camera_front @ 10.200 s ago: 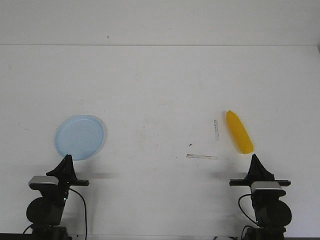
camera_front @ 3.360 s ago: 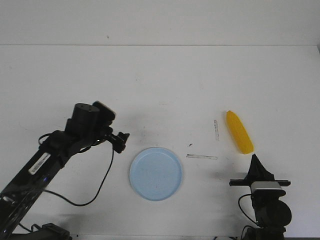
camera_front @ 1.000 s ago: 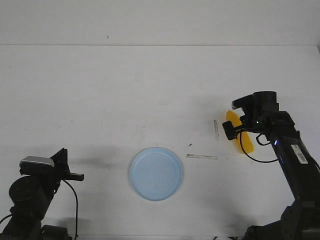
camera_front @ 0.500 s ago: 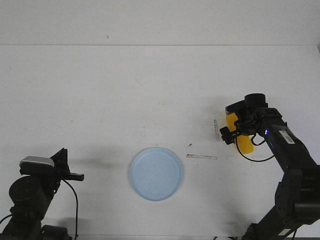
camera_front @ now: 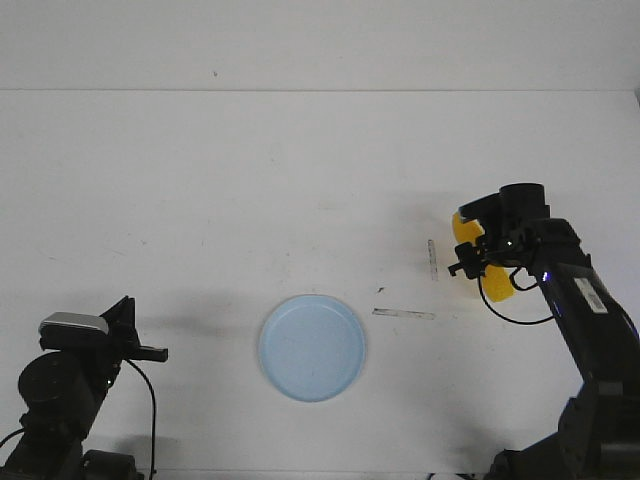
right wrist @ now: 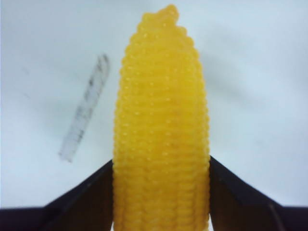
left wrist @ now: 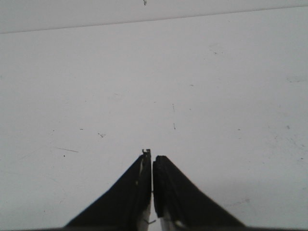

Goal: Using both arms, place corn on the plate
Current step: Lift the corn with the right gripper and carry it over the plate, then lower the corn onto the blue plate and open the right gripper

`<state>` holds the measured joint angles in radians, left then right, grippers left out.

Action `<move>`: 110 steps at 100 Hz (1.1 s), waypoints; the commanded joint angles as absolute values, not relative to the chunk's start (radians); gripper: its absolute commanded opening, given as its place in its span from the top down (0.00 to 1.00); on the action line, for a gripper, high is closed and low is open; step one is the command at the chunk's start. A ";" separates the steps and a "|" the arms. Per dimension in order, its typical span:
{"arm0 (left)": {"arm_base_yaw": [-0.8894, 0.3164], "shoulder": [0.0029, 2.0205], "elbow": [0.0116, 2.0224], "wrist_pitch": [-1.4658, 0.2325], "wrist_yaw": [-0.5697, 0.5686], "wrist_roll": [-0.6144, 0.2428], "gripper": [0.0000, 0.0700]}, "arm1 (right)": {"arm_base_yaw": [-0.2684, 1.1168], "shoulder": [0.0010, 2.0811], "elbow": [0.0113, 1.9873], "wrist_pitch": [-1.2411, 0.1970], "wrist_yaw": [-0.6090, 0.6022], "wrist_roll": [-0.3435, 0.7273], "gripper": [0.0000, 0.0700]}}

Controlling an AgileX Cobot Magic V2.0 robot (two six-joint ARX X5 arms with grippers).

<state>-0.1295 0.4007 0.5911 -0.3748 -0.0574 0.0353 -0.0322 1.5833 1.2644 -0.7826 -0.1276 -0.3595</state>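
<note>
My right gripper has the yellow corn. It will let go of it across the middle of the empty pale blue plate (camera_front: 317, 342).
The bright yellow corn (camera_front: 497, 284) is held just above the right of the white table, and the right wrist view shows it (right wrist: 161, 120) filling the space between the fingers, tapered tip pointing away. My right gripper (camera_front: 478, 262) is down over the corn's middle, both fingers pressed against its sides (right wrist: 161, 168). The pale blue plate (camera_front: 312, 348) sits empty at the front centre, well left of the corn. My left gripper (camera_front: 122, 312) rests at the front left, shut and empty (left wrist: 152, 160), over bare table.
Two thin greyish strips mark the table between plate and corn, one (camera_front: 403, 314) lying flat near the plate and one (camera_front: 432, 259) just left of the corn, which also shows in the right wrist view (right wrist: 84, 115). The table's far edge (camera_front: 320, 91) meets the wall.
Earlier the left arm moved the plate from the left to the front centre and drew back. In the last second the right gripper came down over the corn and closed on it.
</note>
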 commanded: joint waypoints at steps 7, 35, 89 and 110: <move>-0.132 0.405 0.597 -0.365 -0.062 0.045 1.00 | 0.001 1.477 1.298 -0.779 -0.131 -0.266 0.72; -0.132 0.405 0.597 -0.365 -0.062 0.045 1.00 | 0.282 1.287 1.298 -0.779 -0.132 -0.139 0.72; -0.132 0.405 0.597 -0.365 -0.062 0.044 1.00 | 0.881 1.497 1.297 -0.724 -0.131 -0.025 0.72; -0.132 0.405 0.597 -0.365 -0.062 0.044 1.00 | 0.892 1.607 1.296 -0.736 -0.131 -0.027 0.72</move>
